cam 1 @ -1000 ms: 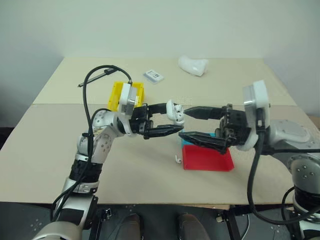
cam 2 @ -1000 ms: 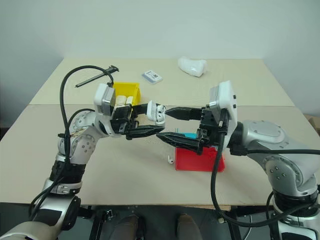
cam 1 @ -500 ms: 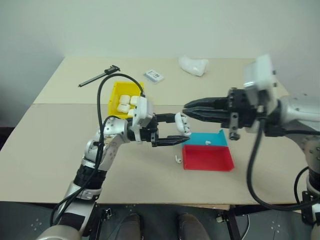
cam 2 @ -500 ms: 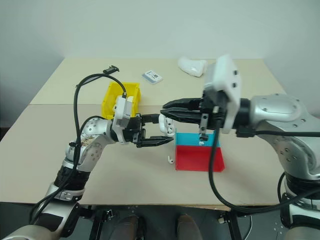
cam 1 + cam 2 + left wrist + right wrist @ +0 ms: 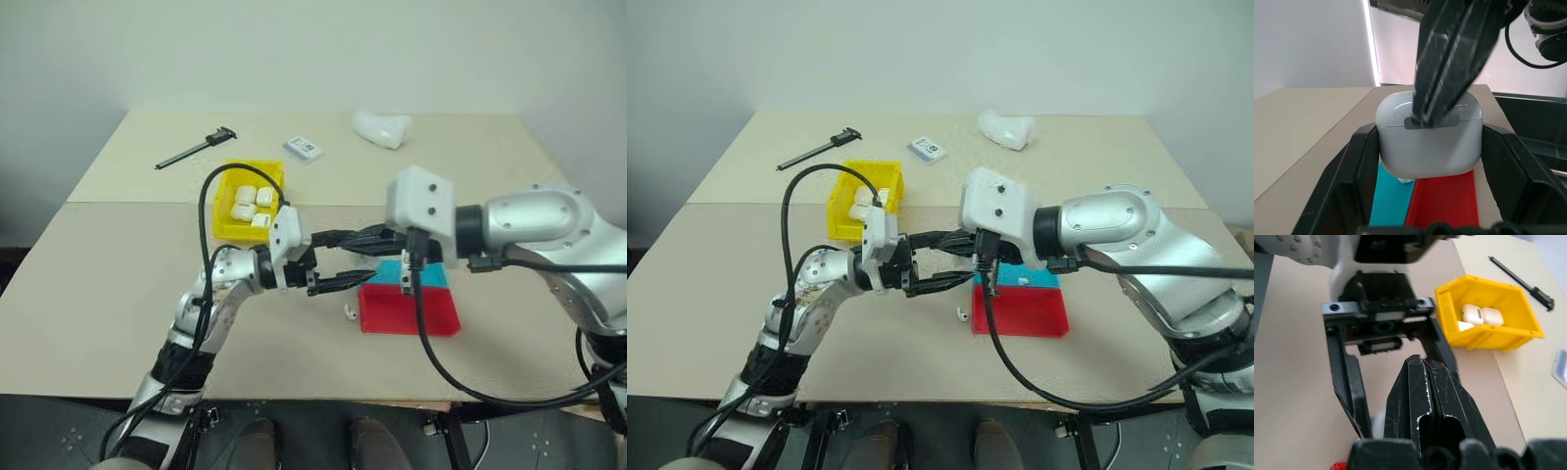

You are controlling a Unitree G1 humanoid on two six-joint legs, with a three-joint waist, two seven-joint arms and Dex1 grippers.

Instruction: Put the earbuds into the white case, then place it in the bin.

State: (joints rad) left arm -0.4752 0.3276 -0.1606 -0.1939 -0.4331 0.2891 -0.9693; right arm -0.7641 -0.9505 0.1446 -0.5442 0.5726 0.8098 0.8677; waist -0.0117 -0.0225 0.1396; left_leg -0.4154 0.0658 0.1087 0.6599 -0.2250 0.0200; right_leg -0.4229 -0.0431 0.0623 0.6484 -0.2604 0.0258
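Note:
My left gripper needs to let go of the white case inside the yellow bin (image 5: 262,206), among the white cases on its side that faces the tray. The held case is now above the table's middle.
The white case (image 5: 1427,152) sits with its lid down between the fingers of my left gripper (image 5: 358,257), which is shut on it above the table's middle. My right gripper (image 5: 1419,363) is shut, and its joined black fingertips rest on the top of the case lid. From the head views the right gripper's fingers hide the case. One earbud (image 5: 348,311) lies on the table by the red tray's near left corner. A small white piece like another earbud (image 5: 1022,279) lies in the teal tray. The yellow bin (image 5: 224,192) stands behind the left gripper and holds several white cases.
The red tray (image 5: 409,309) and the teal tray (image 5: 431,276) behind it sit below and on the near side of the right gripper. At the back of the table lie a black rod-like tool (image 5: 196,147), a flat labelled packet (image 5: 302,148) and a lumpy white object (image 5: 380,127). Black cables loop off both wrists.
My right gripper has shut and swung in to the left until its fingertips rest on the case. The left gripper has sunk a little with the case.

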